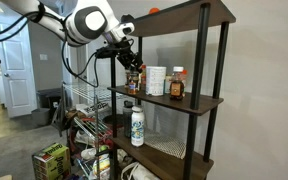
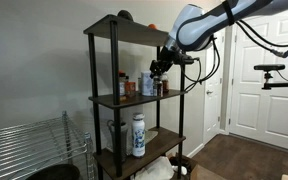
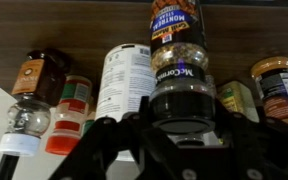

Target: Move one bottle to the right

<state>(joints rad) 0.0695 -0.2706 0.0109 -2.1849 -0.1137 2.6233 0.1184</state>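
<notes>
Next, my gripper lets go of the spice bottle on the middle shelf [image 1: 164,96] [image 3: 90,42], between the white tub and the amber bottle.
The wrist view stands upside down. In it my gripper [image 3: 181,120] is shut round the dark cap of a slim spice bottle [image 3: 176,40] with a dark label and peppercorn-like contents. In both exterior views the gripper [image 1: 132,62] [image 2: 162,62] reaches down from above onto the bottle [image 1: 135,82] [image 2: 160,85]. The bottle hangs in the gripper above the middle shelf [image 1: 199,100] [image 2: 104,100]. Another dark labelled jar [image 3: 277,88] shows beside it in the wrist view.
A white tub [image 1: 156,80] [image 3: 124,78] and an amber bottle with a white cap [image 1: 177,83] stand on the same shelf. Several small spice bottles [image 3: 32,90] [image 3: 72,110] crowd behind. Black uprights [image 1: 198,60] frame the rack. A white bottle [image 1: 137,125] stands on the lower shelf.
</notes>
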